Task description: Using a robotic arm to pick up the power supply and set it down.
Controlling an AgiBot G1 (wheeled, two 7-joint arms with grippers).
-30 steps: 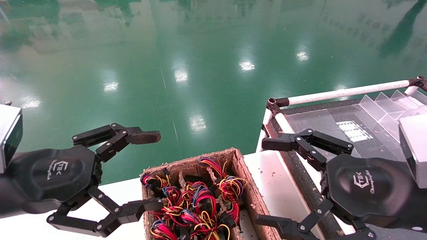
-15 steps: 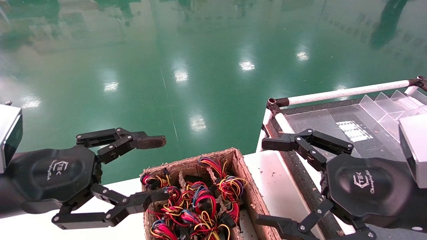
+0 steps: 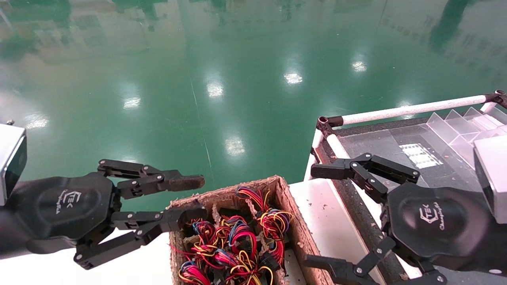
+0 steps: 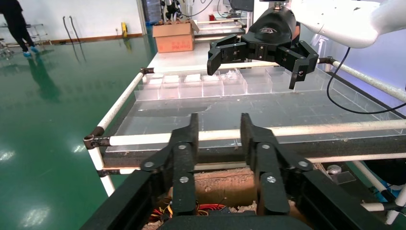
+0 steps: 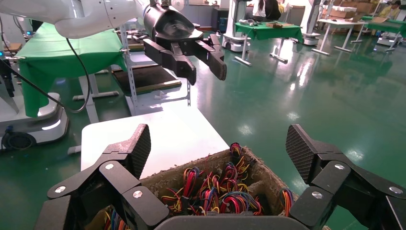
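Note:
Next, my right gripper grips the looped top [image 3: 277, 221] of the wire bundle next to the box's edge on the rack side, near the box's far corner.
A brown cardboard box [image 3: 226, 192] on the white table holds several bundles of red, yellow and black wires [image 3: 237, 237]. I cannot tell whether there is a metal body among them, or which one is the power supply. My left gripper [image 3: 193, 198] hovers at the box's far left corner, open by a narrow gap with nothing in it. One of its fingertips [image 3: 184, 183] has a rough brown pad. My right gripper [image 3: 319, 217] stands wide open and empty to the right of the box. From its wrist, the wires [image 5: 215, 191] lie below its own spread fingers [image 5: 139, 146].
A black-topped rack with white tube rails [image 3: 408, 109] and clear plastic dividers [image 3: 459, 126] stands on the right. The white table [image 3: 328, 221] ends just beyond the box, above shiny green floor [image 3: 222, 79]. A brown carton [image 4: 173, 37] sits far off.
The left gripper's fingers have drawn in from a wide spread to a narrow gap, and their tips have edged right to the box's corner. The right arm has not moved.

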